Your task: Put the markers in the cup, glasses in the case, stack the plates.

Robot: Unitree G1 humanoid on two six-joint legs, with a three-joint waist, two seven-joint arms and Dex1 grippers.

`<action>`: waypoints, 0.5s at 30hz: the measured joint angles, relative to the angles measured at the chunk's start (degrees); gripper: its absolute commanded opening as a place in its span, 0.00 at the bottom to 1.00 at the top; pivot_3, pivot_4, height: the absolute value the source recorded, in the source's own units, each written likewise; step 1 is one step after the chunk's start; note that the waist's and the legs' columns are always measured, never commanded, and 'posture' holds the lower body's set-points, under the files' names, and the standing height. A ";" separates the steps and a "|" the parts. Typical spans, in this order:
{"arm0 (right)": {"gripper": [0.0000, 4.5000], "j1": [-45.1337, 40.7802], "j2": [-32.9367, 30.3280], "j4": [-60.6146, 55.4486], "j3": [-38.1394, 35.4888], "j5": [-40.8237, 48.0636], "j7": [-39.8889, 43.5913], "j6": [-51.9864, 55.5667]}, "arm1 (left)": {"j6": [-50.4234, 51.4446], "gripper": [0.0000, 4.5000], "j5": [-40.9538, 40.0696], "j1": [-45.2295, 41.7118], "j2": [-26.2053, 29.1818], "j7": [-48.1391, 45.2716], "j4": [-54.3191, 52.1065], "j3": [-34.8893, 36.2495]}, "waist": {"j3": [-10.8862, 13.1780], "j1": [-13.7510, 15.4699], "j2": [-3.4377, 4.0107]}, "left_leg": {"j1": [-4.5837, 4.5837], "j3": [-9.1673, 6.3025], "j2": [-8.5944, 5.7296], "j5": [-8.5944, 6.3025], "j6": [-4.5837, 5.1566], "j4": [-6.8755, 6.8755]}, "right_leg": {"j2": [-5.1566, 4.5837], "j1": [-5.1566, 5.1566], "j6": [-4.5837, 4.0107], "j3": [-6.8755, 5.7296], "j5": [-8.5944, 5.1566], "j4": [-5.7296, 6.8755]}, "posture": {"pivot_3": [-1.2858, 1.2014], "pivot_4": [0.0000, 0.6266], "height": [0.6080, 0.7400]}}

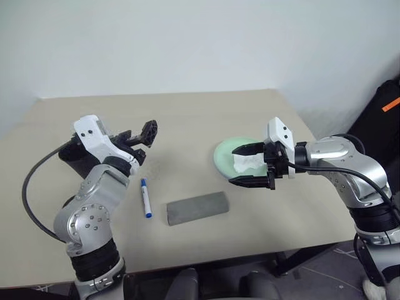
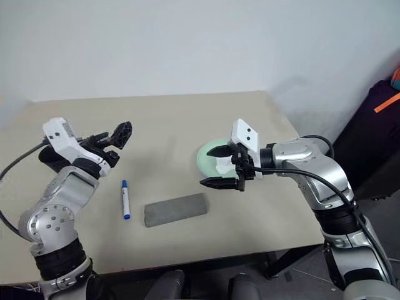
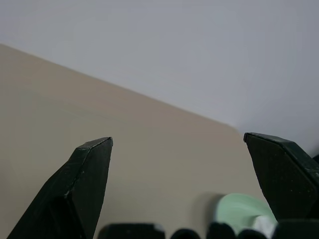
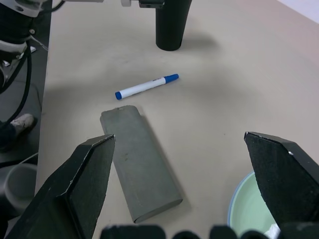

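The marker has a blue cap. My left gripper goes to it next and closes on the marker's white body (image 1: 145,196), just under the cap.
A marker (image 1: 145,198) with a blue cap lies on the beige table (image 1: 187,119). The grey case (image 1: 197,208) lies shut just right of it. The black cup (image 4: 171,27) stands at the left, mostly hidden behind my left arm in the eye views. My left gripper (image 1: 142,142) is open and empty, raised above the table beside the cup. A mint green plate (image 1: 226,153) sits right of centre, and the right wrist view shows a light blue rim (image 4: 234,209) around it. My right gripper (image 1: 250,165) hangs open over that plate's near edge. The glasses are out of view.
A crumpled white tissue (image 1: 247,162) lies on the green plate, behind my right gripper's fingers. A black bag (image 1: 382,119) with an orange strap stands on the floor past the table's right edge. A pale wall runs behind the table's far edge.
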 measured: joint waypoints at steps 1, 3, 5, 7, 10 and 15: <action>1.00 0.00 0.00 0.00 0.00 0.00 0.00 0.05 | 0.14 1.00 0.06 -0.12 0.31 0.67 -0.68 -0.23 | 0.00 -0.01 0.00 | 0.01 0.01 0.00 0.00 0.00 0.01 | 0.00 0.00 0.00 0.00 0.00 0.00 | 0.52 0.00 0.72; 1.00 0.00 -0.01 -0.01 0.00 0.00 -0.03 0.23 | 1.20 1.00 0.43 -0.11 2.59 1.70 -1.61 -1.04 | 0.00 -0.01 0.00 | 0.01 0.01 0.00 0.00 0.00 0.00 | 0.01 0.00 -0.03 0.01 0.02 0.01 | 0.52 0.00 0.72; 1.00 0.00 -0.02 -0.01 0.00 0.01 -0.04 0.57 | 2.40 1.00 0.58 -0.06 4.05 2.65 -1.83 -1.17 | 0.00 0.03 0.01 | 0.01 0.00 0.00 0.00 0.00 0.01 | 0.01 0.01 -0.02 0.01 0.00 0.00 | 0.52 0.00 0.72; 1.00 0.00 -0.02 -0.05 0.00 0.01 -0.05 0.66 | 4.07 1.00 1.35 0.31 6.21 3.35 -1.89 -2.07 | 0.00 0.02 -0.01 | 0.01 0.01 -0.01 0.00 0.00 0.02 | 0.01 0.02 0.01 0.01 -0.01 0.00 | 0.52 0.00 0.72; 1.00 0.01 -0.02 -0.10 0.00 0.02 -0.06 0.75 | 8.77 1.00 2.64 0.45 10.56 4.33 -2.05 -3.24 | 0.00 0.00 0.00 | 0.01 0.01 -0.01 -0.01 -0.02 0.00 | 0.01 -0.01 0.02 0.01 -0.02 0.02 | 0.52 0.00 0.72; 1.00 0.02 0.06 -0.13 0.00 0.07 -0.06 0.80 | 20.86 1.00 2.09 0.29 10.66 7.97 -2.96 -3.58 | 0.00 0.04 -0.01 | 0.00 0.00 -0.01 -0.06 -0.11 0.01 | 0.00 0.00 0.03 0.01 -0.02 0.01 | 0.52 0.00 0.72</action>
